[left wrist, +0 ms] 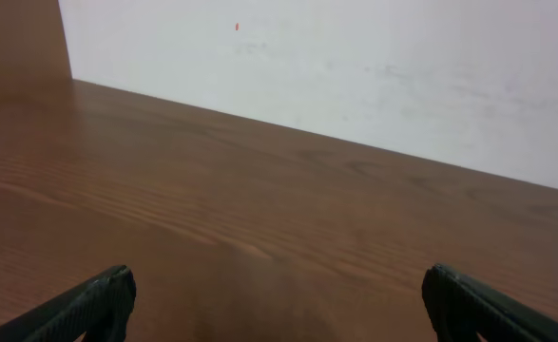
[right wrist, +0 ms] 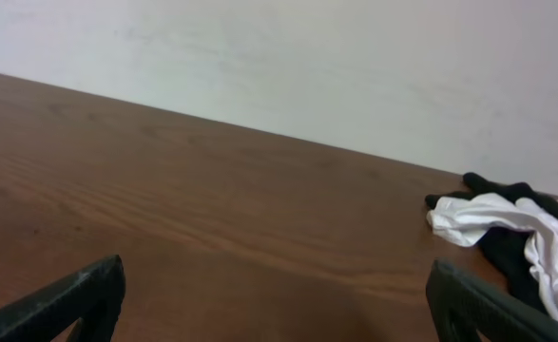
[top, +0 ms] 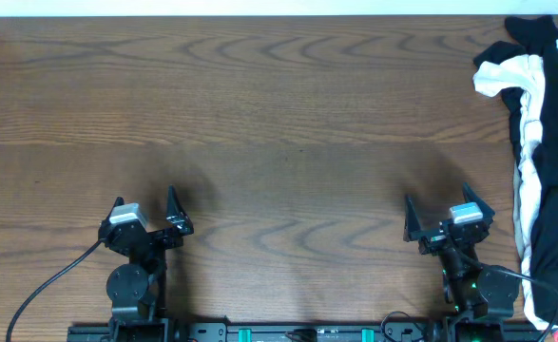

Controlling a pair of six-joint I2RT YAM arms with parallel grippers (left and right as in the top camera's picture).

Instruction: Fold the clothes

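Next, I close my right gripper on the black cloth (top: 550,217) between the white piece of cloth and the small white lettering in the clothes heap.
A heap of black and white clothes (top: 545,142) lies at the right edge of the wooden table (top: 279,123), running from the far corner to the near edge. Its far end shows in the right wrist view (right wrist: 521,233) as a black and white bundle. I can pick out a printed black shirt in the heap. My left gripper (top: 147,211) is open and empty near the front left. My right gripper (top: 442,217) is open and empty near the front right, just left of the heap. Both gripper fingers show spread wide in the left wrist view (left wrist: 279,309) and the right wrist view (right wrist: 279,304).
A pale wall (right wrist: 307,57) rises behind the table's far edge. A black cable (top: 50,280) trails from the left arm's wrist. The arm bases (top: 298,331) sit along the front edge.
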